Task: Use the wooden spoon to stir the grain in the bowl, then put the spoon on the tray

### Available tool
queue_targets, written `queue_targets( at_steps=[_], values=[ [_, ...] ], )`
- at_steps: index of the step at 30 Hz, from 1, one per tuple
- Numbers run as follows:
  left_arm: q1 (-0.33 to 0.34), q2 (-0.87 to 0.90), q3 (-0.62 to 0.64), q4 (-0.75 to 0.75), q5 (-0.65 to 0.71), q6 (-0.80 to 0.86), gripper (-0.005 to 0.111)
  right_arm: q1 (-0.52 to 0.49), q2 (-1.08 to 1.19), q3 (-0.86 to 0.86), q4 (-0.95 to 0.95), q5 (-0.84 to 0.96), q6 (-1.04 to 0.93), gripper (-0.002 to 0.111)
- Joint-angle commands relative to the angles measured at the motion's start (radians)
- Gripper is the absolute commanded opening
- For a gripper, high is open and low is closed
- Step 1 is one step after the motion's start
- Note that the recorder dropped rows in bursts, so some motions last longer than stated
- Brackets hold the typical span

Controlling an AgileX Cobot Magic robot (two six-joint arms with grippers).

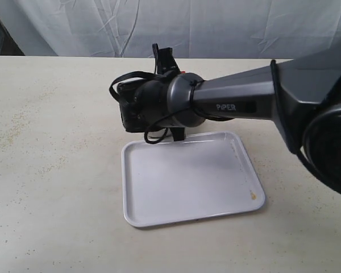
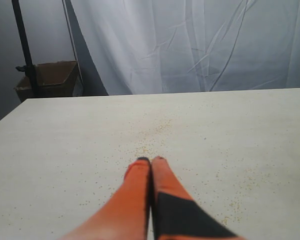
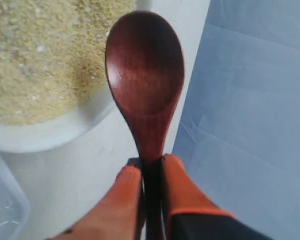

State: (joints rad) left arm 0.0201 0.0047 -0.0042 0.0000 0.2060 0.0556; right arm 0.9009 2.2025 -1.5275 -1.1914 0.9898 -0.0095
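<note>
The wooden spoon will go down at a slant across the middle of the white tray (image 1: pixel 198 176), where I will set it with my right gripper.
In the right wrist view my right gripper (image 3: pixel 151 165) is shut on the slim handle of the dark reddish-brown wooden spoon (image 3: pixel 145 75). The spoon's round head is empty and hangs over the rim of the white bowl (image 3: pixel 50 132), beside the yellow grain (image 3: pixel 35 55). In the exterior view the right arm (image 1: pixel 227 105) reaches in over the far edge of the white tray (image 1: pixel 187 176) and hides the bowl and spoon. My left gripper (image 2: pixel 151 160) is shut on nothing, well above bare tabletop.
Loose grains (image 2: pixel 155 135) are scattered on the beige table ahead of the left gripper. A small yellow spot (image 1: pixel 253 195) lies in the tray's near right corner. A white curtain (image 1: pixel 216 25) hangs behind the table. A tray corner (image 3: pixel 5 200) shows near the bowl.
</note>
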Motion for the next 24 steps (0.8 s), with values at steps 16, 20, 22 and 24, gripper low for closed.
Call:
queue_targets(
  at_steps=[16, 20, 22, 24],
  values=[
    [-0.005, -0.005, 0.004, 0.006, -0.007, 0.0, 0.0, 0.037, 0.037, -0.004, 0.008, -0.032, 0.036, -0.001],
    [-0.005, -0.005, 0.004, 0.006, -0.007, 0.0, 0.0, 0.041, 0.009, -0.004, -0.024, 0.034, 0.036, -0.001],
    [-0.005, -0.005, 0.004, 0.006, -0.007, 0.0, 0.0, 0.041, -0.004, -0.004, -0.047, 0.07, 0.036, -0.001],
    [-0.005, -0.005, 0.004, 0.006, -0.007, 0.0, 0.0, 0.043, -0.016, -0.004, -0.06, 0.1, 0.036, -0.001]
  ],
)
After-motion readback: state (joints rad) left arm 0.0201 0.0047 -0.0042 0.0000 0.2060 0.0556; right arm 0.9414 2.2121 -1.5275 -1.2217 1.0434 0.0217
